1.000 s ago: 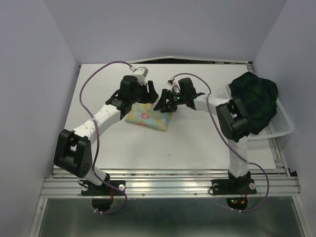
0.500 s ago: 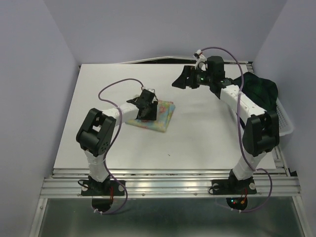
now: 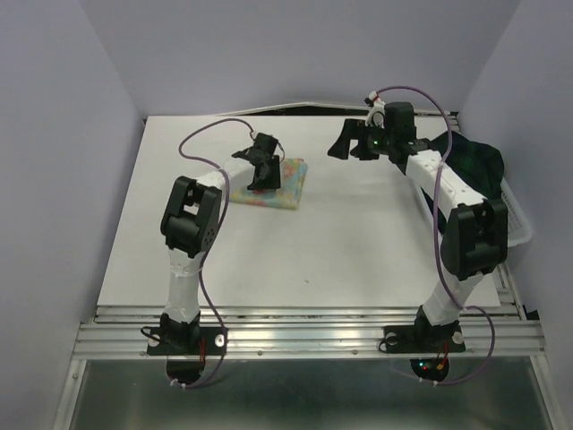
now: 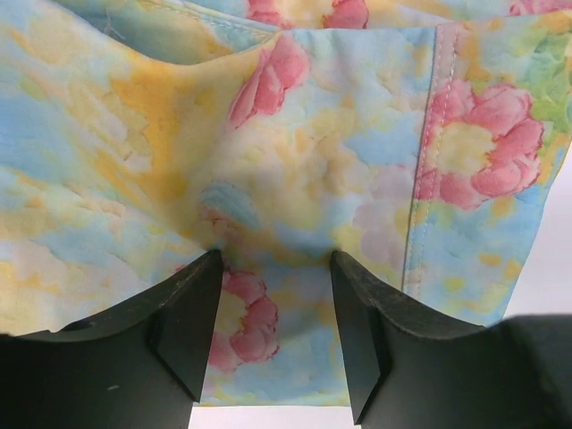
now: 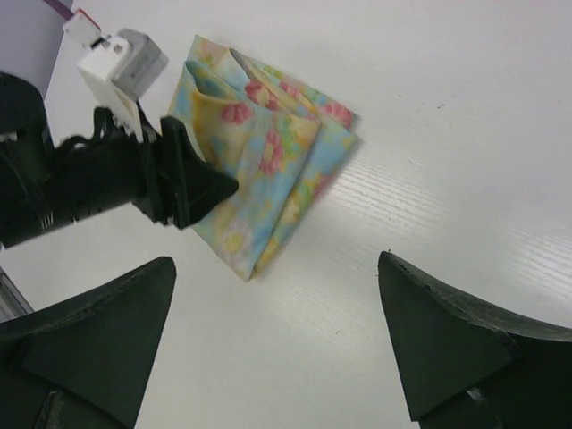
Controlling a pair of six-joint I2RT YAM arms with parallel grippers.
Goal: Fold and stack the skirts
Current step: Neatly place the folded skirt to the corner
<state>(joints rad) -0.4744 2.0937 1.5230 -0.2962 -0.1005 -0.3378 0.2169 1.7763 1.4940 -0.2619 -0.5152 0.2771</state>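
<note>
I should next move my right gripper to the dark plaid skirt in the white mesh basket and close it on the skirt's outward end (image 3: pixel 451 143).
The pale yellow floral skirt (image 3: pixel 279 186) lies folded on the white table (image 3: pixel 358 242), back centre. My left gripper (image 3: pixel 265 172) is low at its left edge, and its jaws are closed on the thick folded edge. In the left wrist view the cloth (image 4: pixel 313 134) puckers between the fingers (image 4: pixel 188 331). My right gripper (image 3: pixel 347 145) hangs open and empty above the table, to the right of the skirt, and its view shows the skirt (image 5: pixel 259 152) and the left gripper (image 5: pixel 210 188). The dark plaid skirt (image 3: pixel 474 166) is heaped in the basket, partly hidden by my right arm.
The white mesh basket (image 3: pixel 512 228) stands at the table's right edge. Purple walls close in the left, the back and the right. The arm cables loop above the back of the table.
The left gripper has pulled the floral skirt toward the back of the table. The right gripper left the skirt a second ago, swung up to the back right and now sits slightly further right.
</note>
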